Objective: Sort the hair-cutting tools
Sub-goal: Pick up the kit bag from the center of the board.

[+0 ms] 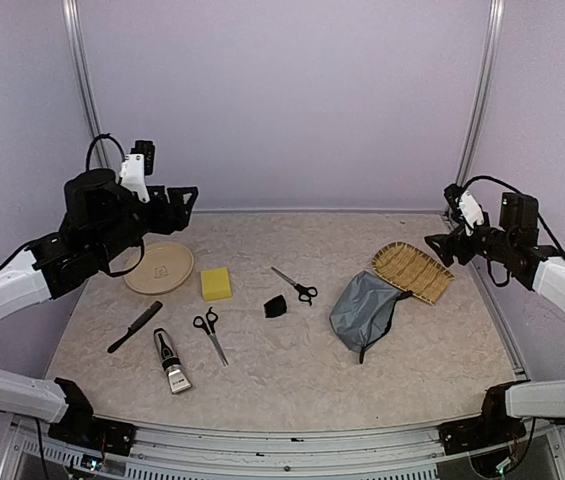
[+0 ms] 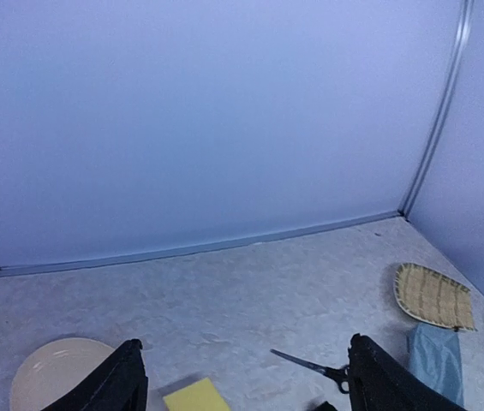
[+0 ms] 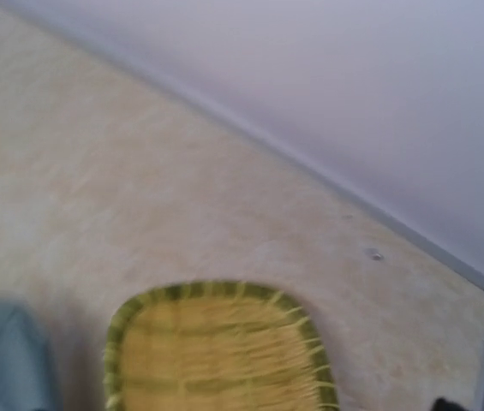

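Note:
The zip-end corner (image 1: 408,294) of the grey zip pouch, against the woven tray, should be the next spot that I move my right gripper to and close it on.
One pair of black-handled scissors (image 1: 297,285) (image 2: 310,366) lies mid-table, with a small black piece (image 1: 276,307) just in front of it. A second pair of scissors (image 1: 210,331), the black-and-silver clipper (image 1: 171,361) and the long black comb (image 1: 134,327) lie at the front left. My left gripper (image 1: 178,204) (image 2: 250,381) hangs open and empty, high above the beige plate (image 1: 159,268) (image 2: 57,372). My right gripper (image 1: 440,247) is raised at the right, open and empty, over the far edge of the woven tray (image 1: 413,271) (image 3: 224,351). Its fingertips just show at the bottom edge of the right wrist view.
A yellow sponge (image 1: 216,283) (image 2: 194,396) sits next to the plate. The grey zip pouch (image 1: 365,310) (image 2: 437,360) (image 3: 6,355) lies against the woven tray (image 2: 434,295) at the right. Lilac walls close off the back and both sides.

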`<state>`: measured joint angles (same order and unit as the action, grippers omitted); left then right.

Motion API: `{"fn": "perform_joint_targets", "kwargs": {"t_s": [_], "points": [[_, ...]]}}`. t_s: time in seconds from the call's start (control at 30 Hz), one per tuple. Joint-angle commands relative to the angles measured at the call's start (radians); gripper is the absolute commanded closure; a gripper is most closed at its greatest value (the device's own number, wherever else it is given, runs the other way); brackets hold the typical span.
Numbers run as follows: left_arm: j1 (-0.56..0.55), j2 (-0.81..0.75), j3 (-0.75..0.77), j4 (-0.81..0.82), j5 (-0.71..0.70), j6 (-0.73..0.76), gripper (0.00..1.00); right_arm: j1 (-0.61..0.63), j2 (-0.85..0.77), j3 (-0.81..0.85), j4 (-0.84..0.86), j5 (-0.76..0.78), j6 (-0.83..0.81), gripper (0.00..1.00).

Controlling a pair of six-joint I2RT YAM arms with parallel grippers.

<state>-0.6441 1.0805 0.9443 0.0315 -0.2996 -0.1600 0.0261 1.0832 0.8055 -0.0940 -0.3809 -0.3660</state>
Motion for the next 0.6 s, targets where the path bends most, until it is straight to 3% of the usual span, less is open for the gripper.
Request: {"fn": "perform_joint_targets", "kwargs": {"t_s": [0.0, 0.2, 0.27, 0.37, 0.57], "points": [[-0.201, 0.115, 0.09, -0.111, -0.013, -0.028, 0.27, -0.014, 0.004, -0.015, -0.134, -0.185, -0.34, 0.12], [-0.465, 0.363, 0.176, -0.128, 0.033, -0.076, 0.38, -0.016, 0.149, 0.044, -0.426, -0.22, -0.744, 0.39], [-0.535, 0.46, 0.211, -0.126, 0.059, -0.08, 0.4, -0.017, 0.215, 0.074, -0.508, -0.193, -0.82, 0.44], [-0.582, 0.592, 0.262, -0.106, 0.18, -0.099, 0.4, -0.017, 0.275, 0.085, -0.53, -0.141, -0.87, 0.39], [-0.636, 0.809, 0.368, -0.053, 0.217, -0.184, 0.39, -0.003, 0.323, 0.075, -0.418, -0.106, -0.89, 0.33]]}}
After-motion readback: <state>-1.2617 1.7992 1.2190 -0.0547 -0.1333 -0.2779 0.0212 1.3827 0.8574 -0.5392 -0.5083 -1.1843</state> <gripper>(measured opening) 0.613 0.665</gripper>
